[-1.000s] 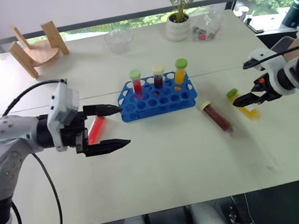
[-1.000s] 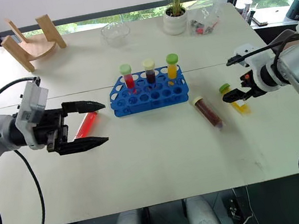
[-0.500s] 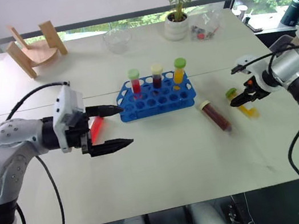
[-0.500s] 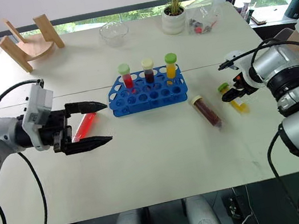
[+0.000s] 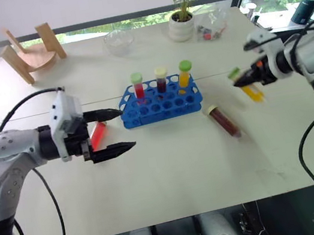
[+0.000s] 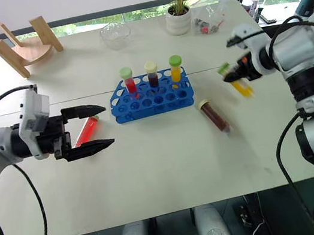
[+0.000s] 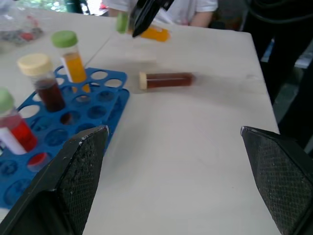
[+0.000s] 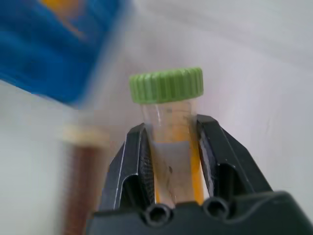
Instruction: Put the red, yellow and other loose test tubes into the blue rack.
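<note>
The robot's right gripper will set the yellow-orange tube down in the blue rack's front-row hole [image 5: 190, 99] [image 8: 55, 64] nearest the dark red-brown tube.
The blue rack [image 5: 160, 103] stands mid-table with three capped tubes upright in its back row. A bright red loose tube [image 5: 97, 133] lies left of it, behind the spread fingers of my open left gripper [image 5: 127, 127], which hovers level and holds nothing. A dark red-brown tube with a cream cap [image 5: 224, 121] lies to the rack's right. My right gripper [image 5: 243, 79] is shut on the yellow-orange tube [image 5: 253, 91], held in the air right of the rack. In the right wrist view the fingers clamp that tube [image 8: 172, 147] just below its green cap [image 8: 166, 85].
At the table's far side are a wooden stand [image 5: 34, 49], a glass bowl [image 5: 118, 41], a potted plant [image 5: 181, 27] and a clear bag of small items [image 5: 211, 26]. A dark kettle [image 5: 307, 8] sits far right. A person's white sleeve [image 7: 195, 6] shows beyond the table.
My right gripper closed on the yellow-orange tube and lifted it off the table, up and leftward toward the rack. The left gripper stayed open in place.
</note>
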`<state>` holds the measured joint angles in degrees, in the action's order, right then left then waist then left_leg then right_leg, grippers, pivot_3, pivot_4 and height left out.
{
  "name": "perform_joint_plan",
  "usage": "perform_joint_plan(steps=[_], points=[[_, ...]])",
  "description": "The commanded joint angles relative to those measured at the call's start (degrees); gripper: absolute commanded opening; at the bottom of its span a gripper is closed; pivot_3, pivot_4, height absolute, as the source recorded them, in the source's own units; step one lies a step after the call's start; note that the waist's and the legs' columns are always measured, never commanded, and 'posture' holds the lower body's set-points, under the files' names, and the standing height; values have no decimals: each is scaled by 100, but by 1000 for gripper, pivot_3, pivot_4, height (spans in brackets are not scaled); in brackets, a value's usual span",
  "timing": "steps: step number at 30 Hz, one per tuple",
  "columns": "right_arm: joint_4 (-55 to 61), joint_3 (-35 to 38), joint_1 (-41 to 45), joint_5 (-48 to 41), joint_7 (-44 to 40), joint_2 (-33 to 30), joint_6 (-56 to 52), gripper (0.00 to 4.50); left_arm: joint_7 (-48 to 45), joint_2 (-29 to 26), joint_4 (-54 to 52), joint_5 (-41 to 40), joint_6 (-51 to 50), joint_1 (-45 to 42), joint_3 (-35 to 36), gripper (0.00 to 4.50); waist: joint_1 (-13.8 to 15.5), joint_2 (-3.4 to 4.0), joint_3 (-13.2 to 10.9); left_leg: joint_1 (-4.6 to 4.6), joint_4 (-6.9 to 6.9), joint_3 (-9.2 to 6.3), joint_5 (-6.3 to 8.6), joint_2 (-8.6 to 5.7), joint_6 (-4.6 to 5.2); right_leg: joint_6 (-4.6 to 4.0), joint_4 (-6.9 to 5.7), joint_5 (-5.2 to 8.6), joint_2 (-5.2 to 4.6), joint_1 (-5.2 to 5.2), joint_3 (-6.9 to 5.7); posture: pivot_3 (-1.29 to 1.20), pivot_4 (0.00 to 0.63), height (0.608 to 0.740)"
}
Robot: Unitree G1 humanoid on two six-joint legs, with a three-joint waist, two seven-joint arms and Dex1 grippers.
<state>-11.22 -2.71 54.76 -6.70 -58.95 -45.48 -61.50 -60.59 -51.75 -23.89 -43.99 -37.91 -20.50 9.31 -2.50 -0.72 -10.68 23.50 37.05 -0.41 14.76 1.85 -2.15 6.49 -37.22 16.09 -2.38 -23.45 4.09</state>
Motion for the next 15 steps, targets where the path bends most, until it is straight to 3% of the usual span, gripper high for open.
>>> perform_joint_plan(steps=[1,4,7,15], points=[[2010,1803,-916,-839,1175,1320,232,836,160,15,-165,-35,39,-11,190,4500,0,-11,6,0,1,-5,0,3,0,-1,0,0,2,5,-3,0,150,740],[2856,2376,-1661,-1153,1994,2574,1273,836,254,61,-129,-50,18,-63,171,4500,17,-9,5,-1,9,-2,-2,-1,-3,1,-11,-1,-4,7,-3,0,150,740],[2876,2202,-2147,-1172,2280,3328,2739,836,300,97,-68,-44,0,-166,115,4500,23,-6,2,0,15,4,-9,-10,-15,11,-10,-7,-16,10,-1,0,150,740],[1618,1510,-2512,-900,2503,3695,4749,836,290,99,-67,0,-22,-336,15,4500,-16,-6,2,-10,7,5,-11,-6,-18,12,-12,-9,-9,10,0,0,150,740]])
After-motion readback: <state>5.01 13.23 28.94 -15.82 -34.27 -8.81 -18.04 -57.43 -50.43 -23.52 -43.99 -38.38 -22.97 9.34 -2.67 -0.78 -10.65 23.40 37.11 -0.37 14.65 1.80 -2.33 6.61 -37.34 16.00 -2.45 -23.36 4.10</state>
